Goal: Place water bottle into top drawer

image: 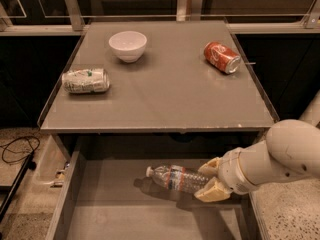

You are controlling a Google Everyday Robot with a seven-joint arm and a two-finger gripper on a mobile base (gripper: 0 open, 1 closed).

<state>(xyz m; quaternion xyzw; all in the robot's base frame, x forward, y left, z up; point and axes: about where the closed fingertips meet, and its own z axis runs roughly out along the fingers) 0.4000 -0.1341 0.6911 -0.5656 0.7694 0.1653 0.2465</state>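
Next, I lower the water bottle with my gripper and let go of it on the middle of the open top drawer's bottom [162, 191].
The water bottle [176, 178], clear and ribbed with a white cap and a red-blue label band, lies nearly level with its cap pointing left, low over the floor of the open top drawer [107, 219]. My gripper [210, 178] comes in from the right on a white arm and is shut on the bottle's base end, one tan finger [210, 166] above it and one below. The bottle's shadow falls on the drawer floor right under it.
On the grey tabletop [170, 91] above the drawer stand a white bowl [128, 45] at the back left, a crushed silver-green can [85, 80] at the left and a red soda can [221, 57] at the back right. A black cable [17, 151] lies on the floor at the left.
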